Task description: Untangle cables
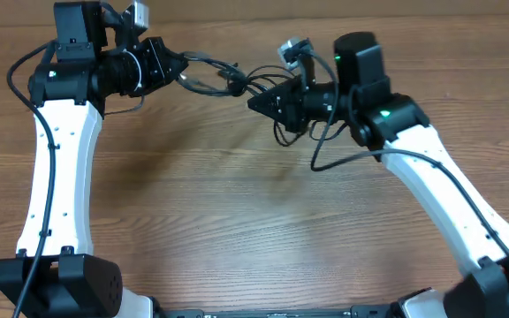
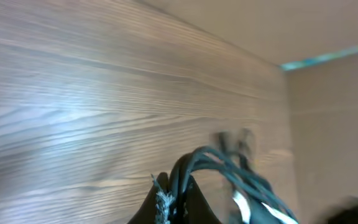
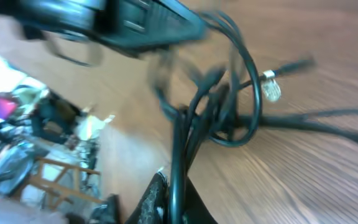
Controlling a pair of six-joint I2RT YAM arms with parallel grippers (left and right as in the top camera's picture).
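Next, I let go of the cable end with my right gripper and take the cable parts closer to my left gripper (image 1: 207, 61), as the cables are still tangled in a loose clump between my grippers.
The cables (image 1: 224, 79) are a tangle of thin black cords stretched in the air between my two grippers, above the far part of the table. My left gripper (image 1: 182, 71) is shut on several strands at the bundle's left end; the left wrist view shows the cords (image 2: 229, 171) leaving its closed jaws (image 2: 178, 202). My right gripper (image 1: 256, 103) is shut on strands at the right end. In the right wrist view, black loops (image 3: 229, 106) with a small silvery plug (image 3: 270, 90) rise from its jaws (image 3: 174, 202).
The wooden table (image 1: 237, 212) fills the view. Thicker black wires (image 1: 343, 141) hang from the right arm near the bundle. The left arm (image 3: 135, 25) shows blurred at the top of the right wrist view.
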